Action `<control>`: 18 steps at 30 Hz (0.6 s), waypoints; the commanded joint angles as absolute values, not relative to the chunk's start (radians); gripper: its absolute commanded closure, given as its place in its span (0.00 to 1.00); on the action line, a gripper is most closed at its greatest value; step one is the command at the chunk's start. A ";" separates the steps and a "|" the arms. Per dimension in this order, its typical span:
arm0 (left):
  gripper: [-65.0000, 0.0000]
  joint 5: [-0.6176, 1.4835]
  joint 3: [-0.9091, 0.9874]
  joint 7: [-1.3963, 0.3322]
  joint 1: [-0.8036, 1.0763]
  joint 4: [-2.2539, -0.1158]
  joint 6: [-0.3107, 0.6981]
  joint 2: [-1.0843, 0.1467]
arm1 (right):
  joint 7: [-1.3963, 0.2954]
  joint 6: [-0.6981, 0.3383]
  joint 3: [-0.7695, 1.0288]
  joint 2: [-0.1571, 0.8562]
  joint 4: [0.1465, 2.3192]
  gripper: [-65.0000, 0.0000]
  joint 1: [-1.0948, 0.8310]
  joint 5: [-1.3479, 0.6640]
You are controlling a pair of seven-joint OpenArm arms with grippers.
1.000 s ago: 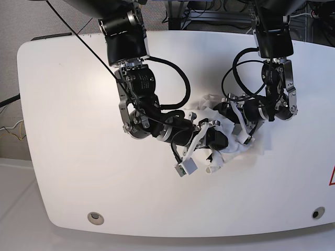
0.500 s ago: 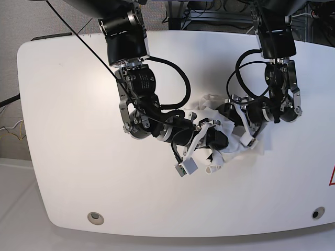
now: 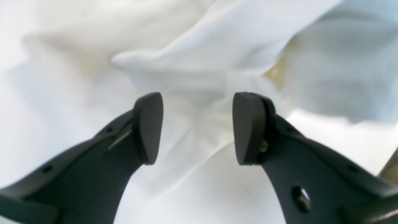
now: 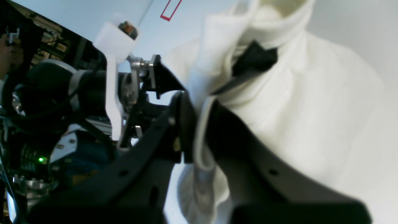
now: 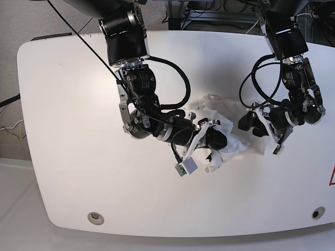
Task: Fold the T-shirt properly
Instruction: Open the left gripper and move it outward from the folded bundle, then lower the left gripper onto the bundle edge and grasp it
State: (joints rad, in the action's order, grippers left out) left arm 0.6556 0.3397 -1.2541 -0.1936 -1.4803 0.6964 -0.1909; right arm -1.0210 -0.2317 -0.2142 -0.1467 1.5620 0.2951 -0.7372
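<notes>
Next, my right gripper lets go of the T-shirt's rolled edge on the side of the heap (image 5: 238, 140) that faces my left gripper.
The white T-shirt (image 5: 219, 106) lies crumpled in a heap at the middle of the white table (image 5: 78, 157). My right gripper (image 5: 224, 142) is buried in the heap's near side. In the right wrist view the right gripper (image 4: 200, 133) is shut on a rolled edge of the T-shirt (image 4: 311, 118), and a small black tag (image 4: 255, 59) shows in the folds beyond. My left gripper (image 5: 244, 124) hovers just off the heap's right side. In the left wrist view the left gripper (image 3: 197, 127) is open, with bunched T-shirt cloth (image 3: 199, 59) ahead and nothing pinched between the pads.
The right arm's white camera mount (image 5: 187, 167) hangs over the table in front of the heap. Black cables loop beside both forearms. A red mark (image 5: 331, 178) sits at the table's right edge, and round holes (image 5: 95, 217) (image 5: 317, 213) lie near the front edge.
The left arm has drawn away to the right, off the T-shirt's right side, its gripper still open. The right arm has stayed put, holding the cloth.
</notes>
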 commanded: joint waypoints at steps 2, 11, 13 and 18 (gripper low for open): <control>0.48 0.676 0.355 -1.239 -0.216 -1.500 0.698 -0.219 | -0.995 -0.239 -0.217 -0.157 1.578 1.00 0.320 -0.762; 0.48 0.674 0.424 -1.239 -0.196 -1.503 0.698 -0.255 | -0.995 -0.239 -0.219 -0.157 1.578 1.00 0.325 -0.765; 0.48 0.674 0.427 -1.239 -0.196 -1.503 0.698 -0.266 | -0.995 -0.239 -0.219 -0.157 1.578 1.00 0.326 -0.763; 0.48 0.674 0.429 -1.239 -0.196 -1.503 0.698 -0.286 | -0.993 -0.240 -0.259 -0.157 1.581 1.00 0.328 -0.763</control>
State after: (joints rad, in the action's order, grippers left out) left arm 0.6521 0.4316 -1.2572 -0.1764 -1.4830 0.6960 -0.2695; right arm -1.0195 -0.2314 -0.2378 -0.1452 1.5620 0.2989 -0.7368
